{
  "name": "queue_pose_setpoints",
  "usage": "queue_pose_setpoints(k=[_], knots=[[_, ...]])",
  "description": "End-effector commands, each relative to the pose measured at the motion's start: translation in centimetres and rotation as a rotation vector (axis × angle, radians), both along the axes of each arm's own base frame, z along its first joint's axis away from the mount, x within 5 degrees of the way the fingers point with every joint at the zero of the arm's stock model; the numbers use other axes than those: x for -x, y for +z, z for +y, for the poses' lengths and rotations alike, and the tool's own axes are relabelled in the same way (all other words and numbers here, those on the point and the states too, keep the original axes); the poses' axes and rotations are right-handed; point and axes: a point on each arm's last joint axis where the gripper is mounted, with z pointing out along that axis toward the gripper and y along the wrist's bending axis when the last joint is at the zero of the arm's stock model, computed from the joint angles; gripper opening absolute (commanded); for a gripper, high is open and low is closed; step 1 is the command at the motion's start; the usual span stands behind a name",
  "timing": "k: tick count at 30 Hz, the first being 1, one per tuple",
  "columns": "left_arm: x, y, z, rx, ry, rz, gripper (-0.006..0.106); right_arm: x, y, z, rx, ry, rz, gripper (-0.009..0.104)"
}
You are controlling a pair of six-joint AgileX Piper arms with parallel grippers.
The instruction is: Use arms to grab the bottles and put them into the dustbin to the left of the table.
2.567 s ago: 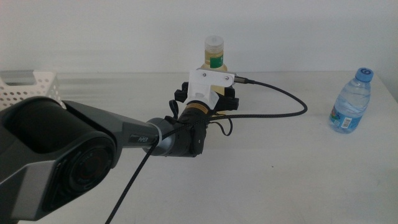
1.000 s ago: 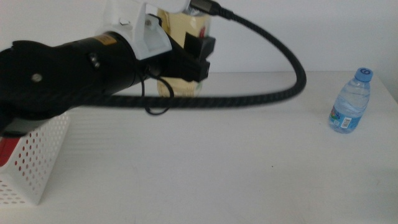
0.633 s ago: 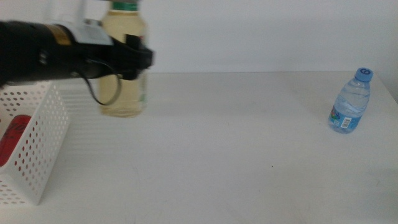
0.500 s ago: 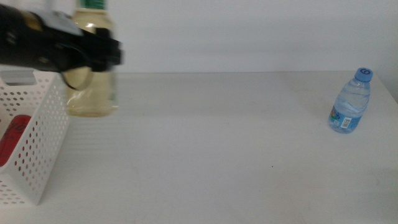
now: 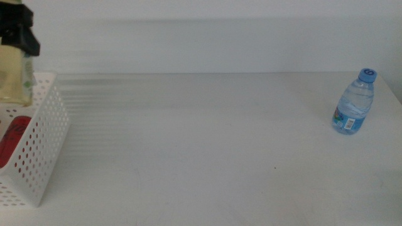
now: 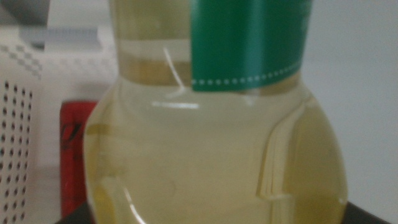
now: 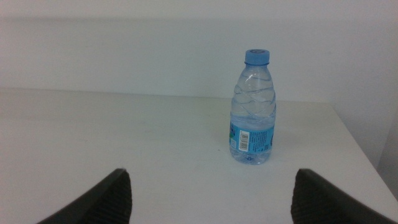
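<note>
I will use my left gripper to set the yellow-liquid bottle free inside the white dustbin (image 5: 12, 145), there beside the red cola can.
My left gripper (image 5: 21, 36) is shut on the yellow-liquid bottle (image 5: 14, 78) at the far left edge of the middle view, holding it above the white perforated basket (image 5: 39, 147). Seen from the left wrist, that bottle (image 6: 211, 155) with its green label (image 6: 249, 43) fills the picture. A red cola can (image 5: 12, 139) lies inside the basket, and the red can (image 6: 74, 155) also shows past the bottle. The blue-capped water bottle (image 5: 355, 100) stands upright at the table's right side. My right gripper (image 7: 217, 199) is open, with the water bottle (image 7: 253, 109) standing apart, ahead of it.
The white table (image 5: 207, 150) stretches between the basket and the water bottle. A pale wall runs behind the table's far edge. The table's right edge lies just beyond the water bottle.
The left arm lifted the yellow bottle from the middle back of the table and swept it left over the basket. The water bottle has not moved.
</note>
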Motion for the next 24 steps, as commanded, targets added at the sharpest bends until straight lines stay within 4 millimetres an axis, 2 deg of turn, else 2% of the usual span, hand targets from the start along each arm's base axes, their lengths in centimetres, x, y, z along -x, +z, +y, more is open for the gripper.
queue_pose_setpoints(k=[1, 10, 20, 24], knots=[[0.3, 2.6, 1.4, -0.007, 0.017, -0.074, -0.005, 0.2, 1.1, -0.1, 0.003, -0.008, -0.114, 0.067], [-2.0, -1.8, 6.1, -0.04, 0.105, 0.175, -0.005, 0.2, 1.1, -0.1, 0.003, -0.008, -0.114, 0.067], [-4.7, -6.2, 7.6, -0.094, 0.115, 0.318, -0.005, 0.2, 1.1, -0.1, 0.003, -0.008, -0.114, 0.067], [-5.0, -8.5, 7.7, -0.082, 0.109, 0.391, -0.005, 0.2, 1.1, -0.1, 0.003, -0.008, -0.114, 0.067]])
